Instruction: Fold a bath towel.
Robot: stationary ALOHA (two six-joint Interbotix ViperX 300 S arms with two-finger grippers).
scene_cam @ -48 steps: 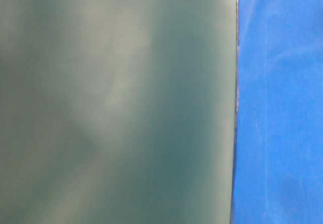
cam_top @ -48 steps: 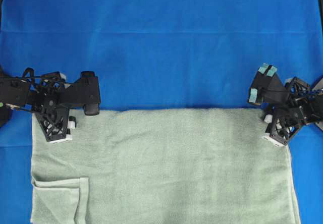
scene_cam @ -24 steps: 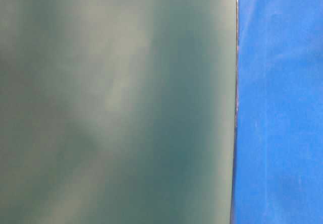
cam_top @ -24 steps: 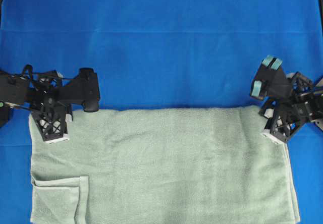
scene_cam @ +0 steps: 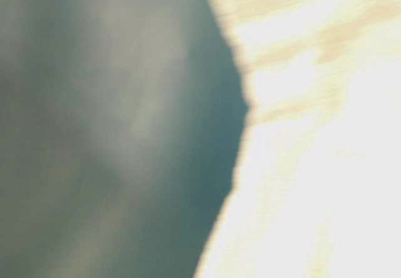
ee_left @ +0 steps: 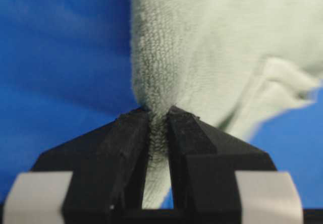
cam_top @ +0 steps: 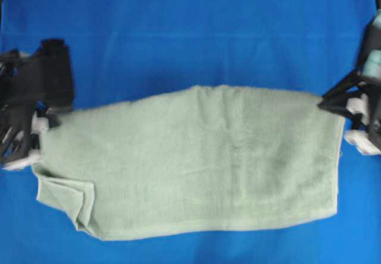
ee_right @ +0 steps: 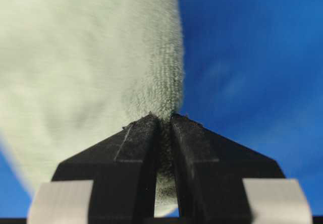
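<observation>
Next, my left gripper releases the corner of the bath towel, now hanging spread over the blue cloth, on the blue table cloth [cam_top: 47, 147], at a spot just above the folded corner flap.
The pale green bath towel [cam_top: 196, 163] hangs spread between my two grippers over the blue cloth, its top edge bowed upward in the middle. My left gripper [cam_top: 37, 140] is shut on the towel's left top corner. In the left wrist view the terry cloth [ee_left: 212, 42] is pinched between the black fingertips of the left gripper [ee_left: 157, 114]. My right gripper [cam_top: 348, 121] is shut on the right top corner. The right wrist view shows the towel [ee_right: 91, 57] clamped in the right gripper [ee_right: 165, 118]. A corner flap [cam_top: 65, 195] is folded over at the towel's lower left.
The blue table cloth [cam_top: 190, 38] covers the whole table around the towel. The table-level view is a blur, with a dark grey-green mass [scene_cam: 94, 128] on the left and a pale bright area [scene_cam: 326, 165] on the right.
The left gripper has shut on the towel. Both grippers have lifted and moved outward with the corners. The towel's lower edge has come up into the overhead view. Pale blur has replaced blue in the table-level view.
</observation>
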